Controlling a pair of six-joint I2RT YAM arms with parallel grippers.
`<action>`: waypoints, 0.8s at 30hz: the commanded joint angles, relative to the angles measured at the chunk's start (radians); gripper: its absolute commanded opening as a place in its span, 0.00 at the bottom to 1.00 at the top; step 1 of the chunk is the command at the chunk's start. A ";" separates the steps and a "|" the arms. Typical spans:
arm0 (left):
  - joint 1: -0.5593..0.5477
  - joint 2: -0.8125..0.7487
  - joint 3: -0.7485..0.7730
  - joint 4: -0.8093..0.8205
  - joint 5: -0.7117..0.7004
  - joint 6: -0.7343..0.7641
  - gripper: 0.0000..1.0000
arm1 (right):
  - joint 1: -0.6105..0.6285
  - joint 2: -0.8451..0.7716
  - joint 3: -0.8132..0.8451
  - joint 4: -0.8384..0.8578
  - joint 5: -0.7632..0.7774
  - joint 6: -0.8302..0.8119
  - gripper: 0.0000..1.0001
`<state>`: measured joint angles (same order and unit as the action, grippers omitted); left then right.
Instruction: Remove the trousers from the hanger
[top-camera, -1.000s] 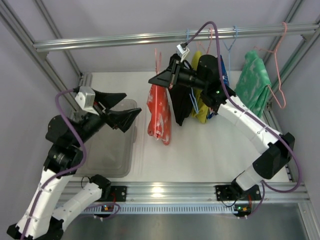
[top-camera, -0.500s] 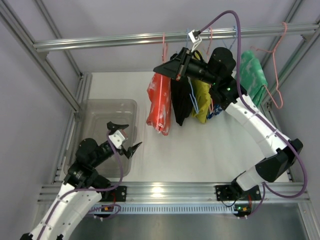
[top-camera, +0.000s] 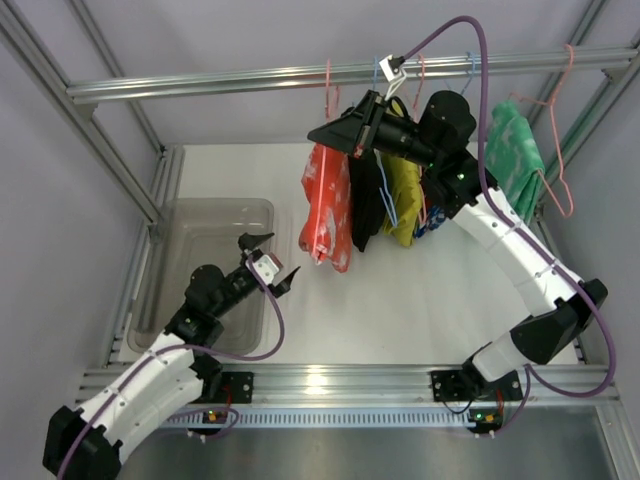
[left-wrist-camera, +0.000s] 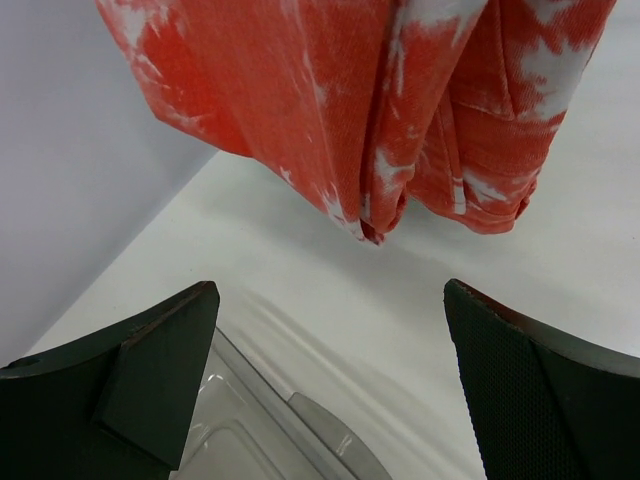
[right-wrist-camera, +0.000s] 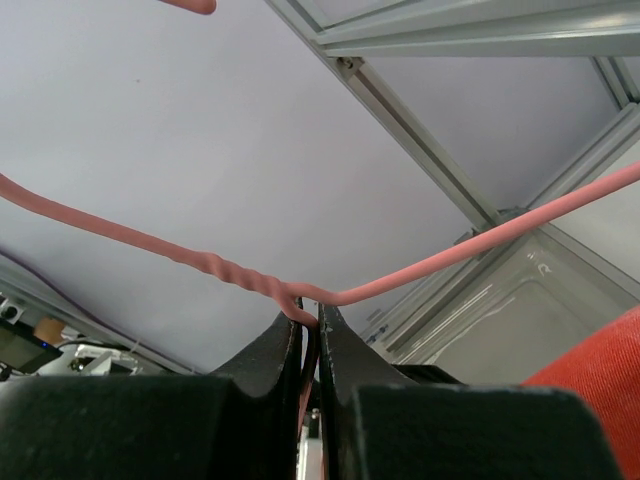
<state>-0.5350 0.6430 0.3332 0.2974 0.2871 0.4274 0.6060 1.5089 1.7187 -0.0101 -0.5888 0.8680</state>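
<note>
My left gripper should close on the side of the trousers (top-camera: 311, 194) facing the bin, below where my right gripper holds the pink hanger.
The trousers (top-camera: 327, 205) are red-orange cloth with white blotches, draped over the pale pink hanger (top-camera: 328, 88), whose hook reaches up by the rail. My right gripper (top-camera: 335, 135) is shut on the hanger's wire just below its twisted neck, seen close in the right wrist view (right-wrist-camera: 312, 315), where the pink wire (right-wrist-camera: 450, 260) spreads to both sides. My left gripper (top-camera: 268, 268) is open and empty, low beside the bin and below-left of the trousers. In the left wrist view the trousers' hem (left-wrist-camera: 380, 100) hangs above and beyond my open gripper (left-wrist-camera: 330, 290).
A clear plastic bin (top-camera: 215, 215) stands at left; its rim shows in the left wrist view (left-wrist-camera: 300, 420). A black garment (top-camera: 365, 200), a yellow one (top-camera: 405, 195) and a green-and-white one (top-camera: 512, 160) hang right of the trousers. Blue hangers (top-camera: 468, 68) and another pink hanger (top-camera: 560, 150) hang from the rail (top-camera: 200, 85).
My left arm dropped from high over the bin to low, then moved right toward the trousers. My right gripper raised the hanger toward the rail, and the trousers shifted slightly right.
</note>
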 joint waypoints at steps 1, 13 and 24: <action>-0.031 0.040 -0.023 0.241 0.024 0.024 0.99 | -0.009 -0.026 0.094 0.124 0.010 0.020 0.00; -0.094 0.227 0.033 0.463 -0.083 -0.004 0.99 | -0.009 -0.029 0.074 0.133 0.006 0.042 0.00; -0.115 0.310 0.082 0.572 -0.247 0.024 0.83 | -0.009 -0.026 0.056 0.134 0.000 0.051 0.00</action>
<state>-0.6456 0.9588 0.3767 0.7422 0.0872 0.4332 0.6056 1.5105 1.7245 -0.0116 -0.5884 0.8948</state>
